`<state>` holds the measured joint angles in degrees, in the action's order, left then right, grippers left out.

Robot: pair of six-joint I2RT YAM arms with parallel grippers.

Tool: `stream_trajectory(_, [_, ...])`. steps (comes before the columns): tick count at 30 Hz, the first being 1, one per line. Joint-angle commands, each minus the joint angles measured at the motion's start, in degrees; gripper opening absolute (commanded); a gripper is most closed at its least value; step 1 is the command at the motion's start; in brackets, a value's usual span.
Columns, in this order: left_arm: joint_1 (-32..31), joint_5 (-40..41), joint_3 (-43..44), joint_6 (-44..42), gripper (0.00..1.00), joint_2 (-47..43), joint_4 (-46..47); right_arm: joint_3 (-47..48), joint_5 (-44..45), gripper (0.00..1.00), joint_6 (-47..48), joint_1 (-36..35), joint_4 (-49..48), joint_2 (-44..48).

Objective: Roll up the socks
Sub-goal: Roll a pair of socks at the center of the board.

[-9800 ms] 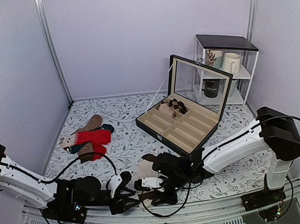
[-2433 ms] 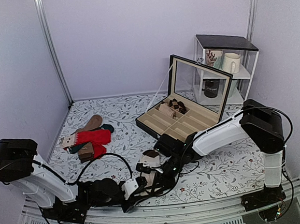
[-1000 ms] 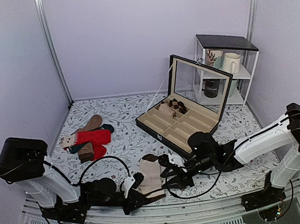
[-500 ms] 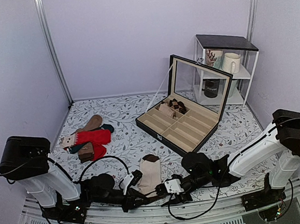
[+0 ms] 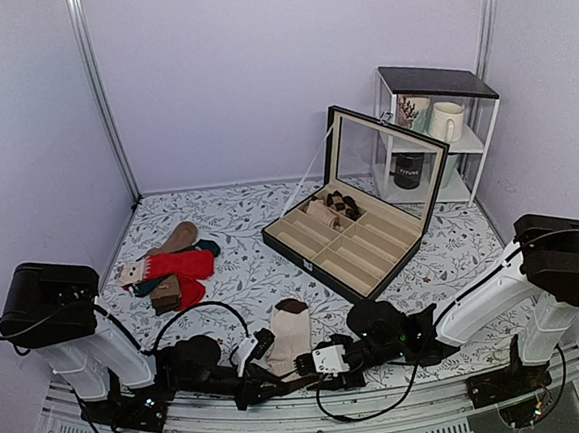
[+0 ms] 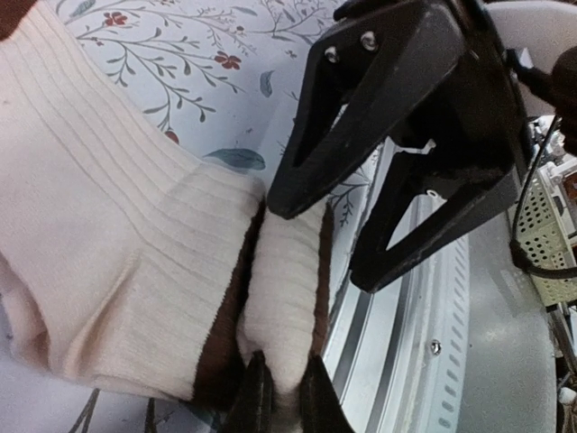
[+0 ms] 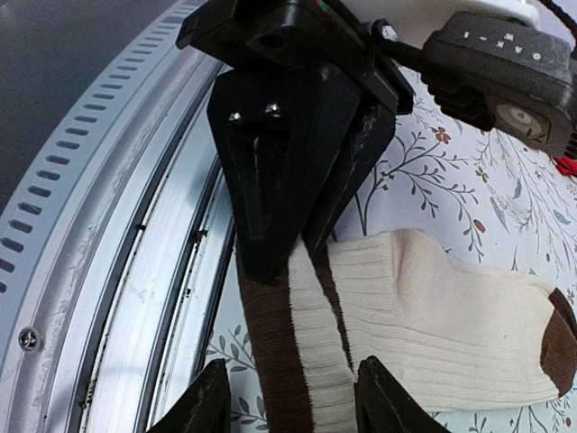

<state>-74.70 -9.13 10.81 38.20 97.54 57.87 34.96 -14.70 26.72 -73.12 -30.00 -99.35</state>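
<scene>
The folded cuff stands apart from the body of the cream sock, so next I pinch its other end (image 7: 311,392) with my right gripper and tip it toward the toe before my left gripper grips again.
The cream socks (image 5: 290,335) lie flat at the table's near edge, dark brown toe (image 5: 291,305) pointing away and brown-banded cuff nearest me. My left gripper (image 5: 275,383) is shut on the folded cuff; in the left wrist view its gripper (image 6: 283,365) pinches cream and brown knit (image 6: 279,280). My right gripper (image 5: 323,361) faces it from the right and is open. In the right wrist view its fingertips (image 7: 213,388) straddle the brown cuff band (image 7: 275,352), apart from it, with the left gripper (image 7: 288,162) just beyond.
Red socks (image 5: 180,265) and tan and teal socks (image 5: 176,239) lie at the left. An open black compartment box (image 5: 357,246) sits mid-right. A white shelf with mugs (image 5: 441,129) stands at the back right. The metal front rail (image 5: 315,415) runs just below the cuff.
My right gripper has moved from beside the sock down and left to the cuff at the near edge, facing the left gripper. The left gripper has stayed almost in place and shut on the cuff.
</scene>
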Motion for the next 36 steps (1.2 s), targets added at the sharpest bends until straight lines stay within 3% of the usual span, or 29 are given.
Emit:
stream_trajectory(1, [-0.1,-3.4,-2.6,0.1,0.0,3.2,-12.7,1.4,1.2,0.49,0.0,-0.2,-1.3,-0.5])
stream_trajectory(13, [0.0,-3.7,-2.5,-0.2,0.0,3.5,-12.4,1.5,-2.7,0.4,-1.8,-0.2,0.7,-4.4])
stream_trajectory(19, [0.2,-3.8,-2.4,-0.2,0.0,4.1,-11.8,2.3,-2.9,0.23,-4.8,-0.2,1.5,-4.7])
stream_trajectory(24, [0.6,-1.9,-1.6,-0.9,0.0,2.8,-13.1,5.7,-4.8,0.12,-9.3,0.0,8.3,-6.0])
stream_trajectory(26, [0.5,0.0,-0.2,-3.0,0.13,0.5,-16.3,6.6,-7.0,0.12,-12.1,0.9,10.2,-6.9])
stream_trajectory(31, [0.1,8.1,4.5,-10.8,0.22,-9.3,-26.7,6.7,-11.8,0.11,-20.5,5.0,12.5,-8.3])
stream_trajectory(36, [-1.6,14.7,3.8,-17.2,0.31,-21.3,-28.9,9.0,-14.8,0.11,-25.4,7.0,18.0,-10.1])
